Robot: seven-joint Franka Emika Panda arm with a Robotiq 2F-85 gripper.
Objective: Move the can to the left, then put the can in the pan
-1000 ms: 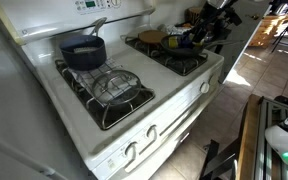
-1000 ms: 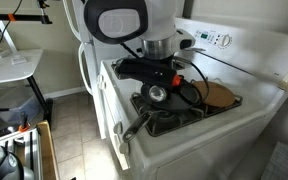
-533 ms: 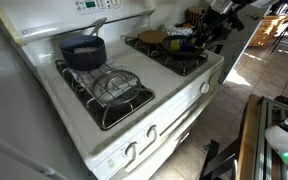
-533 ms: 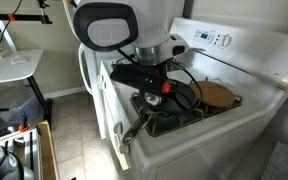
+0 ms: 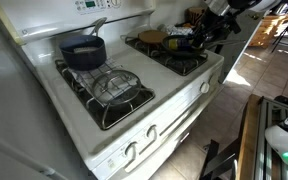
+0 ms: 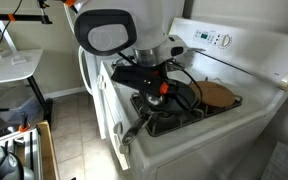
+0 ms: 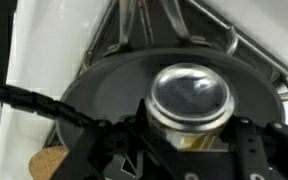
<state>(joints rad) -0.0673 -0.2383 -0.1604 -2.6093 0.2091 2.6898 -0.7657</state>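
My gripper is going to release the can upright near the middle of the flat black pan [image 5: 195, 47] [image 7: 189, 125] on the burner grate. The can is upright over the pan now.
The can [image 7: 189, 97], with a shiny silver lid and a yellowish side, stands upright over the flat black pan [image 7: 109, 85]. The pan rests on a burner grate, and its handle runs off to the left. My gripper [image 7: 191, 140] has a finger close against each side of the can and looks shut on it. I cannot tell whether the can's base touches the pan. In an exterior view the can [image 6: 163, 88] shows under the gripper over the pan [image 6: 184, 97]. In an exterior view the gripper [image 5: 197, 42] hangs over the pan [image 5: 181, 44].
A dark-blue pot [image 5: 83, 50] with a silver handle sits on the back burner. A glass lid [image 5: 115, 87] lies on the front burner grate. A round cork mat [image 6: 220, 95] lies behind the pan; it also shows in an exterior view [image 5: 152, 37]. The stove's front edge drops off to the floor.
The arm moved down a little with the can, then nearly stopped over the pan. The pot and lid have not moved.
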